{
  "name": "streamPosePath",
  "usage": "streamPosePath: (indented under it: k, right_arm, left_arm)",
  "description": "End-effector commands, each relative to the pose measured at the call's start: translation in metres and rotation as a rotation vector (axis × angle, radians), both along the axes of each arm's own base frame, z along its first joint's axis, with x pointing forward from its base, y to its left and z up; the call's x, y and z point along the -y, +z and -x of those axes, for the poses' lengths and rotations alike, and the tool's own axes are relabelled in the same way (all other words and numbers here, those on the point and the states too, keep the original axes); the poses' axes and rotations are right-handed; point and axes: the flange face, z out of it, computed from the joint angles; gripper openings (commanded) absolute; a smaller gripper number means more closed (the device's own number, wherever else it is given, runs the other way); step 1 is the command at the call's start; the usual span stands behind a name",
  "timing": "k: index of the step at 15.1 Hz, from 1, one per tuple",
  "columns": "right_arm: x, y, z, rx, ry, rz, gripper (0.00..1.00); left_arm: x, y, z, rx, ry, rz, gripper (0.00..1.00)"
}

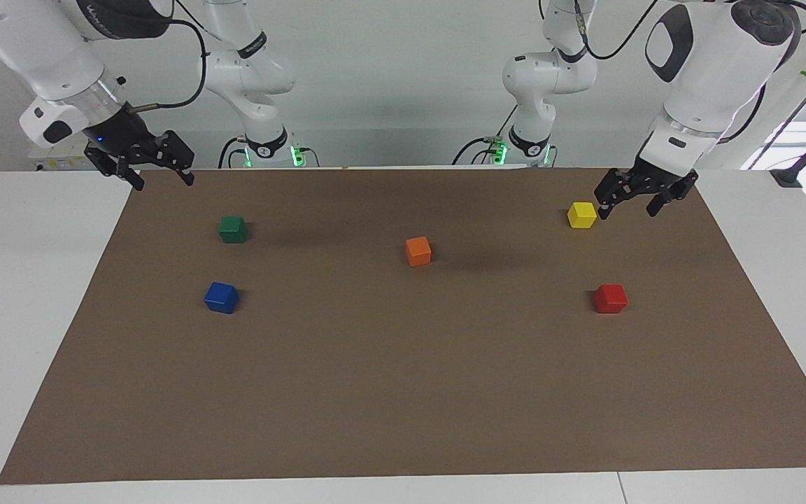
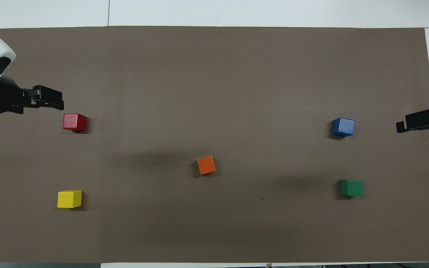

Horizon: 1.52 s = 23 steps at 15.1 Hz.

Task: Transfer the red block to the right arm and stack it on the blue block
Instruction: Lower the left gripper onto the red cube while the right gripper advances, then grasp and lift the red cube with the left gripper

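Note:
Next, my left gripper goes to the red block, beyond the yellow block, and closes around the red block's sides [image 2: 74,122].
The red block [image 1: 611,298] [image 2: 74,122] sits on the brown mat [image 1: 403,392] toward the left arm's end. The blue block [image 1: 221,297] [image 2: 343,127] sits toward the right arm's end. My left gripper [image 1: 627,207] [image 2: 61,104] is open and empty, raised over the mat's edge at its own end, apart from the red block. My right gripper [image 1: 164,182] [image 2: 399,127], with the blue dot, is open and empty, raised over the mat's edge at its own end, apart from the blue block.
A yellow block [image 1: 581,215] [image 2: 69,198] lies nearer to the robots than the red block. A green block [image 1: 233,229] [image 2: 351,187] lies nearer to the robots than the blue block. An orange block [image 1: 418,251] [image 2: 206,165] sits mid-mat.

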Motion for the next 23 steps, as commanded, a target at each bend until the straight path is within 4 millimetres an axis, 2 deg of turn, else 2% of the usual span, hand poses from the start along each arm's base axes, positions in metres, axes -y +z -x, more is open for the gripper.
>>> streamPosePath:
  k: [1, 3, 5, 8, 12, 13, 16, 19, 21, 22, 23]
  right_arm:
    - [0.009, -0.024, 0.012, 0.017, 0.025, -0.160, 1.00]
    - [0.013, -0.043, 0.016, 0.036, 0.033, -0.285, 1.00]
    - [0.012, -0.058, 0.018, 0.060, 0.054, -0.423, 1.00]
    - [0.004, -0.095, 0.017, 0.095, 0.071, -0.648, 1.00]
    - [-0.022, -0.125, 0.026, 0.093, 0.005, -0.941, 1.00]
    - [-0.029, -0.133, 0.029, 0.104, 0.002, -1.004, 1.00]
    - [-0.047, -0.146, 0.038, 0.110, -0.025, -1.186, 1.00]
    - [-0.082, -0.160, 0.047, 0.117, -0.038, -1.371, 1.00]
    - [-0.119, -0.163, 0.057, 0.121, -0.052, -1.494, 1.00]
    - [-0.134, -0.160, 0.061, 0.130, -0.067, -1.549, 1.00]
    - [-0.154, -0.159, 0.065, 0.118, -0.078, -1.603, 1.00]
  left_arm:
    - [-0.003, -0.041, -0.018, -0.006, 0.013, 0.013, 1.00]
    - [-0.011, -0.075, -0.024, -0.021, -0.035, 0.009, 1.00]
    - [-0.034, -0.101, -0.030, -0.019, -0.044, 0.004, 1.00]
    - [-0.044, -0.151, -0.044, -0.006, -0.042, 0.002, 1.00]
    - [-0.058, -0.207, -0.038, 0.067, -0.025, -0.010, 1.00]
    - [-0.068, -0.222, -0.041, 0.063, -0.037, -0.017, 1.00]
    - [-0.070, -0.247, -0.044, 0.047, -0.055, -0.020, 1.00]
    - [-0.070, -0.269, -0.036, 0.037, -0.051, -0.020, 1.00]
    - [-0.069, -0.277, -0.032, 0.041, -0.058, -0.021, 1.00]
    - [-0.069, -0.281, -0.029, 0.033, -0.060, -0.021, 0.95]
    - [-0.069, -0.283, -0.027, 0.025, -0.060, -0.020, 0.84]
